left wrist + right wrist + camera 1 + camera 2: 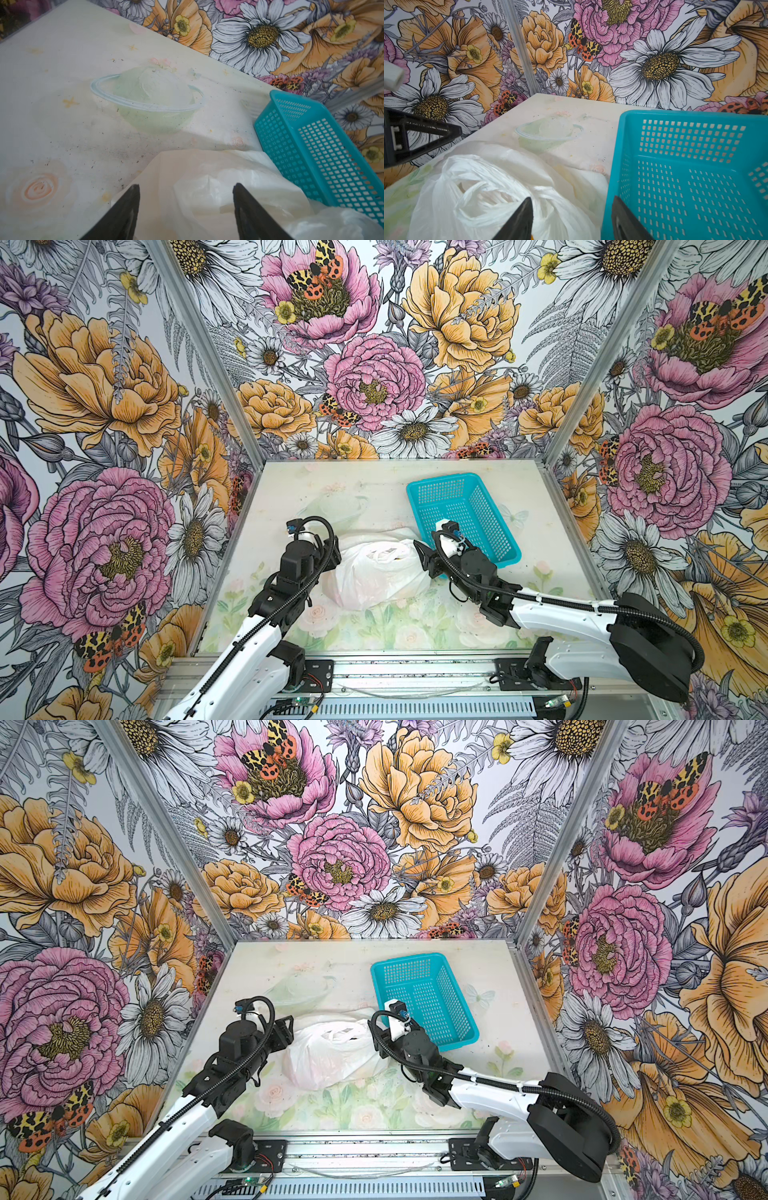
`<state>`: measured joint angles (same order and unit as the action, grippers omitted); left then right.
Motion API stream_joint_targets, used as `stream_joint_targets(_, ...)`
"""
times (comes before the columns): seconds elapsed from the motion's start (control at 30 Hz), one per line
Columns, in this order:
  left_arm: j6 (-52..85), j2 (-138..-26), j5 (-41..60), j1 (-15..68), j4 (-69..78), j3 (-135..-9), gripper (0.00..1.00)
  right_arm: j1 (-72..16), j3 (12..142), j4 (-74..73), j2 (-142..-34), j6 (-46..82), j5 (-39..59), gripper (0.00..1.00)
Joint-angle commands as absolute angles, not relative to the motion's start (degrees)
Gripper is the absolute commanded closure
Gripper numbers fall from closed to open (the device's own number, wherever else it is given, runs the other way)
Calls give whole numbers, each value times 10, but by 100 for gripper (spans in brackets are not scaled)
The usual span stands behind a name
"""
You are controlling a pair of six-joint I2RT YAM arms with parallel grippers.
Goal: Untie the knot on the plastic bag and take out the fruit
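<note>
The twisted handles lie slack over the bag's opening, so the robot's right gripper should pinch the plastic (571, 219) by the basket while its left gripper pulls a loop up.
The white plastic bag (376, 576) lies crumpled in the middle of the table in both top views (328, 1056). Its twisted loop handles, the knot (481, 187), lie slack on top; I cannot tell whether they are still tied. The fruit is hidden inside, except an orange sliver (532, 236). My left gripper (186, 187) hangs open over the bag's left end (332, 549), with nothing between its fingers. My right gripper (572, 199) is open at the bag's right end (422, 553). One of its fingers is over the bag and the other over the basket's wall.
A teal mesh basket (461, 510) stands behind and to the right of the bag, its near left corner against the plastic (675, 166). Flowered walls close in the back and both sides. The left gripper's finger (425, 133) shows in the right wrist view.
</note>
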<state>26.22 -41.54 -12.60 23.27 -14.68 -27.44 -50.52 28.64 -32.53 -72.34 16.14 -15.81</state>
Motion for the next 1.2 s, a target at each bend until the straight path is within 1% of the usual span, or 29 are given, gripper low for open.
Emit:
stream_joint_targets(0.0, 221, -422, -173, 276, -135, -301, 16, -498, 317, -262, -744, 145, -163, 37)
stream_joint_targets(0.07, 211, -429, -191, 298, -140, -310, 11, -494, 329, -250, -761, 147, -156, 38)
stream_joint_targets(0.13, 201, -432, -210, 318, -146, -318, 8, -490, 338, -242, -776, 151, -148, 42)
stream_joint_targets(0.17, 195, -434, -219, 328, -146, -321, 6, -488, 338, -246, -784, 152, -143, 46)
stream_joint_targets(0.23, 185, -439, -222, 342, -145, -327, 3, -487, 334, -261, -794, 158, -138, 58)
stream_joint_targets(0.3, 171, -452, -212, 353, -148, -339, 1, -486, 332, -275, -797, 161, -124, 76)
stream_joint_targets(0.4, 157, -480, -211, 362, -151, -355, 1, -486, 324, -288, -787, 161, -114, 92)
stream_joint_targets(0.47, 152, -502, -210, 368, -151, -365, 1, -486, 308, -308, -775, 162, -117, 99)
stream_joint_targets(0.5, 149, -514, -207, 371, -151, -370, 1, -486, 297, -321, -767, 162, -116, 100)
stream_joint_targets(0.67, 144, -578, -205, 383, -149, -396, 1, -487, 265, -360, -737, 149, -89, 100)
stream_joint_targets(0.9, 138, -650, -212, 398, -147, -428, 1, -488, 257, -372, -742, 143, -81, 100)
stream_joint_targets(1.03, 130, -661, -211, 418, -151, -436, 1, -488, 256, -373, -744, 147, -85, 100)
stream_joint_targets(1.17, 126, -630, -205, 438, -152, -427, 1, -487, 259, -368, -745, 150, -97, 100)
